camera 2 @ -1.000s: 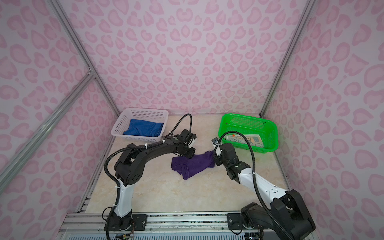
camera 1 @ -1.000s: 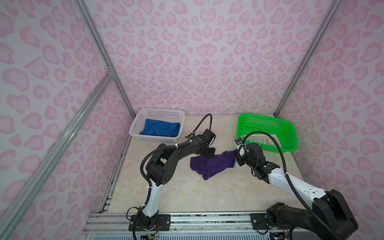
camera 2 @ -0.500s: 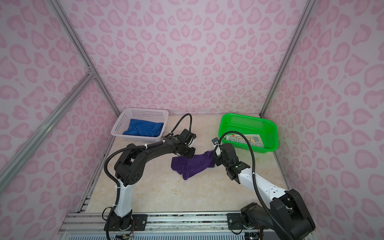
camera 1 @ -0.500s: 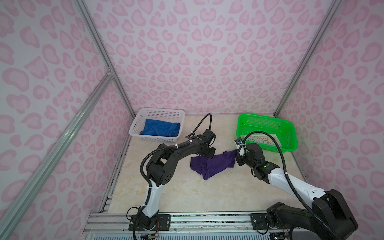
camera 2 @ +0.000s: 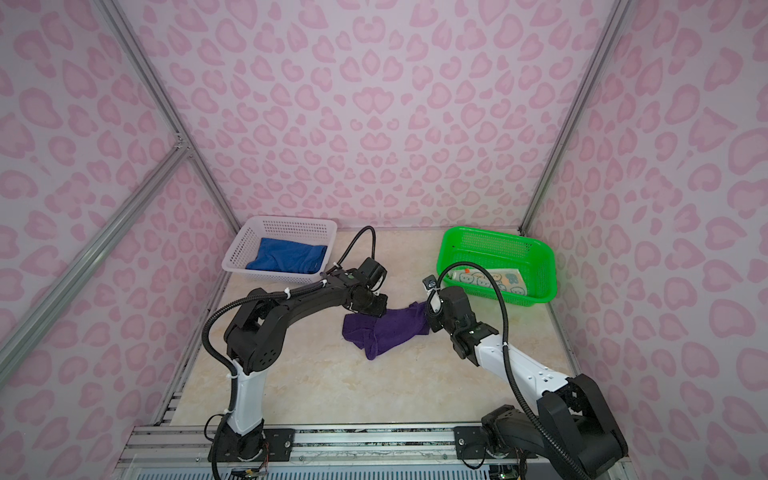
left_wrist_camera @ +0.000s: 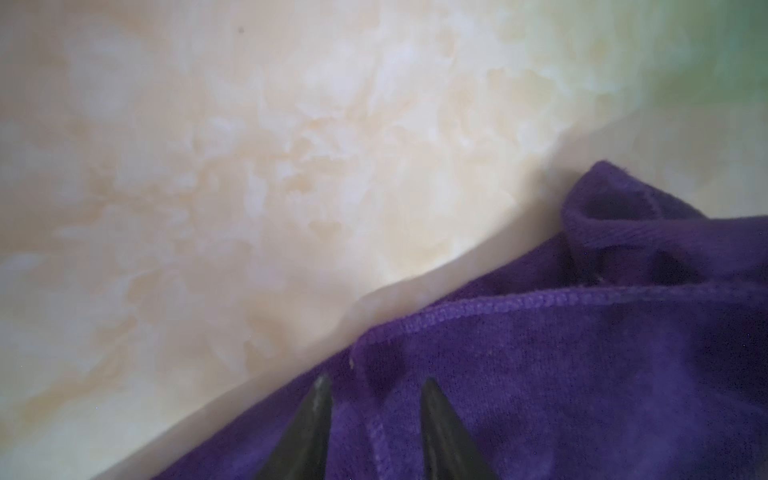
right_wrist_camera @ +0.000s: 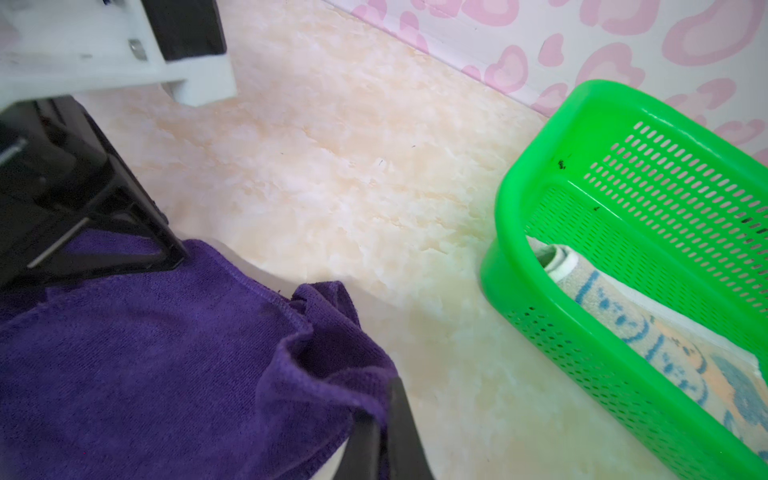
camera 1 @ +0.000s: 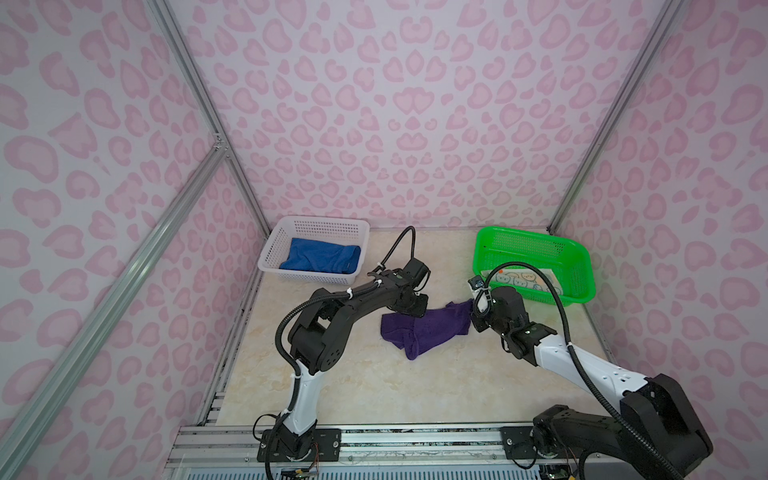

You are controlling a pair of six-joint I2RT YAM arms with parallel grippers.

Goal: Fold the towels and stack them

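Observation:
The purple towel is rumpled and only my right gripper holds a corner. Next, I pinch the hem's corner (left_wrist_camera: 358, 345) with my left gripper before both lift the towel open.
A dark purple towel (camera 1: 428, 328) (camera 2: 390, 328) lies rumpled mid-table. My left gripper (camera 1: 417, 309) (camera 2: 376, 309) is low over its far left corner. Its fingers stand apart in the left wrist view (left_wrist_camera: 376, 382), astride the towel's hem (left_wrist_camera: 582, 374) without pinching it. The right gripper (camera 1: 473, 316) (camera 2: 430, 318) (right_wrist_camera: 384, 399) is shut on the purple towel's (right_wrist_camera: 145, 353) right corner, which bunches up at its tips. A blue towel (camera 1: 320, 259) (camera 2: 286, 259) lies in the white basket. The cream rabbit towel (camera 1: 519, 280) (camera 2: 490, 280) (right_wrist_camera: 665, 353) lies in the green basket.
The white basket (camera 1: 320, 222) (camera 2: 291, 222) stands at the back left and the green basket (camera 1: 582, 274) (camera 2: 544, 270) (right_wrist_camera: 532, 166) at the back right, close to my right gripper. Pink patterned walls enclose the marbled table on three sides.
My left gripper's fingers are closing on the purple towel's corner. The left arm has shifted slightly left, while the towel stays where it was.

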